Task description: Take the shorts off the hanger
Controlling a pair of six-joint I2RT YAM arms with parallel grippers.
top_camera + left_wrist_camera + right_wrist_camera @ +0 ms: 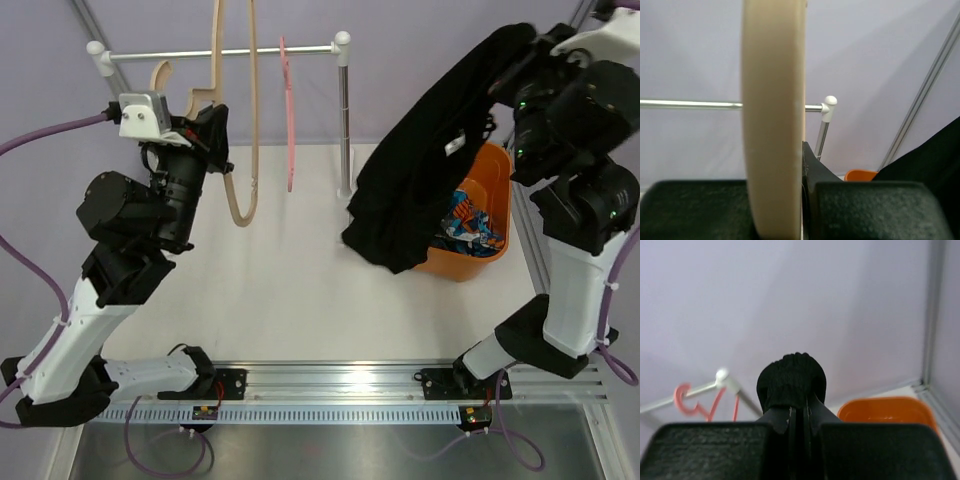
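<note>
I will let go of the wooden hanger with my left gripper on the middle of the rail (228, 51), next to the pink hanger.
The plain black shorts (430, 160) hang in the air from my right gripper (528, 62), which is shut on their bunched waistband (791, 380) high above the orange bin (492, 180). The patterned blue, orange and white shorts (468, 226) lie inside that bin. My left gripper (208, 130) is shut on the lower arm of a wooden hanger (247, 130), which fills the middle of the left wrist view (774, 120) and is clear of the rail (220, 52). A pink hanger (290, 110) hangs bare on the same rail.
The rail's right post (345, 120) stands just left of the hanging black shorts. The orange bin also shows in the right wrist view (885, 410) and in the left wrist view (860, 175). A metal frame rail (540, 250) runs along the table's right edge.
</note>
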